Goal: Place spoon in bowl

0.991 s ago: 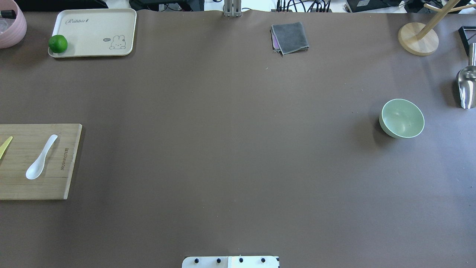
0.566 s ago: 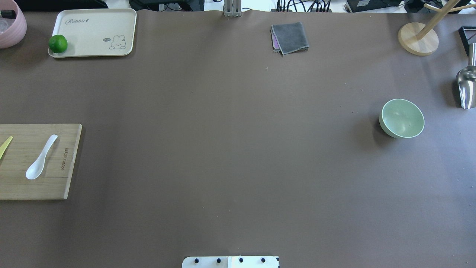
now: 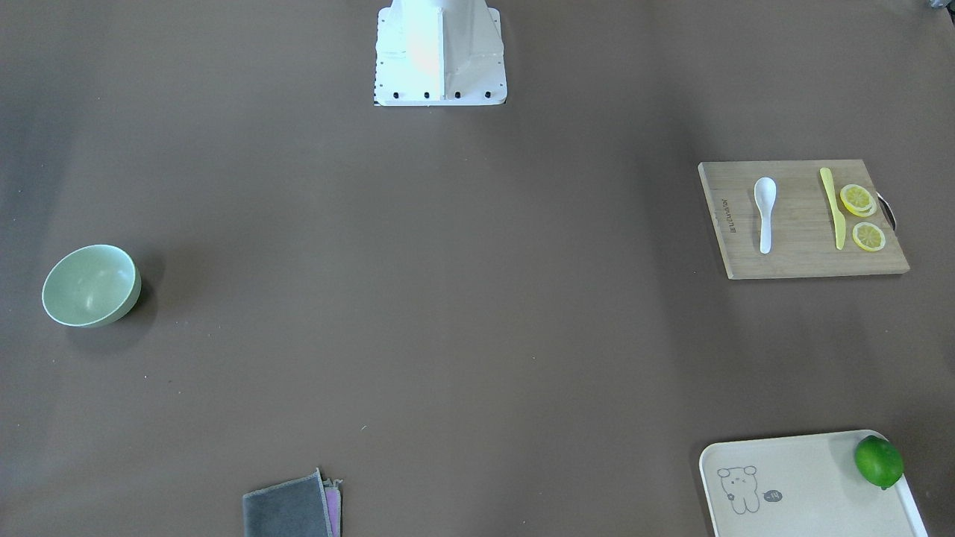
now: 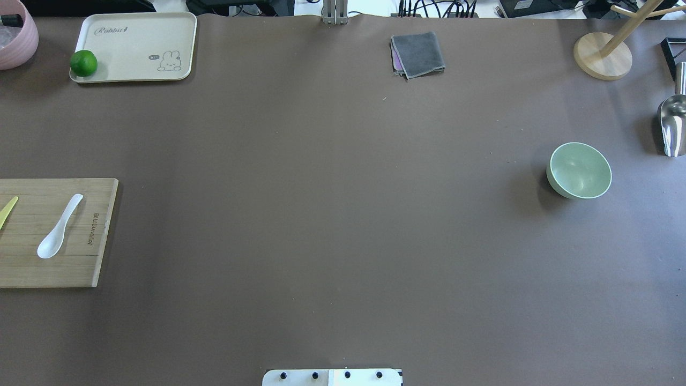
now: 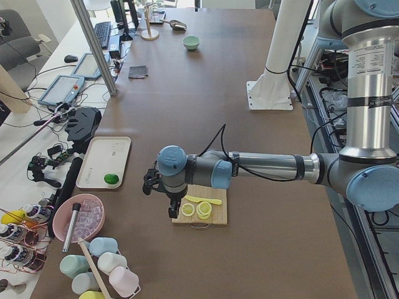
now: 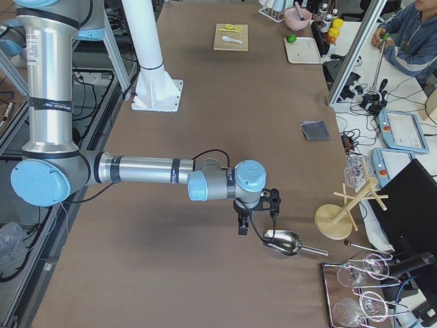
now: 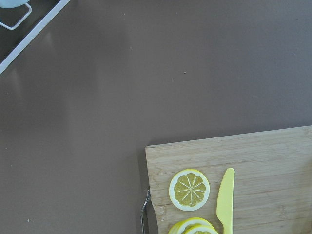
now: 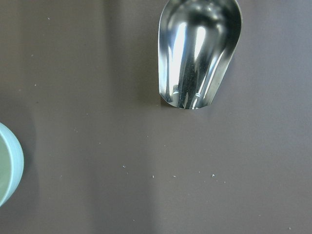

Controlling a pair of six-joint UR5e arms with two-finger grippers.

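The mint-green bowl is next: my right gripper should go to it and close on the bowl's rim [image 3: 44, 295] [image 8: 18, 158], on the side nearest the metal scoop.
The white spoon [image 4: 59, 228] lies on a wooden cutting board [image 4: 80, 268] at the table's left edge, scoop toward the robot; it also shows in the front view [image 3: 765, 212]. The mint-green bowl [image 4: 580, 170] stands empty at the right; its rim shows in the right wrist view [image 8: 7, 170]. My left gripper [image 5: 163, 193] hovers over the board's outer end, showing only in the left side view. My right gripper [image 6: 254, 215] hovers near the metal scoop, showing only in the right side view. I cannot tell whether either is open or shut.
A yellow knife [image 3: 832, 207] and lemon slices [image 3: 858, 200] lie on the board beside the spoon. A metal scoop [image 4: 672, 126] lies right of the bowl. A tray [image 4: 134, 32] with a lime [image 4: 83, 62], a grey cloth [image 4: 418, 53] and a wooden stand [image 4: 603, 56] line the far edge.
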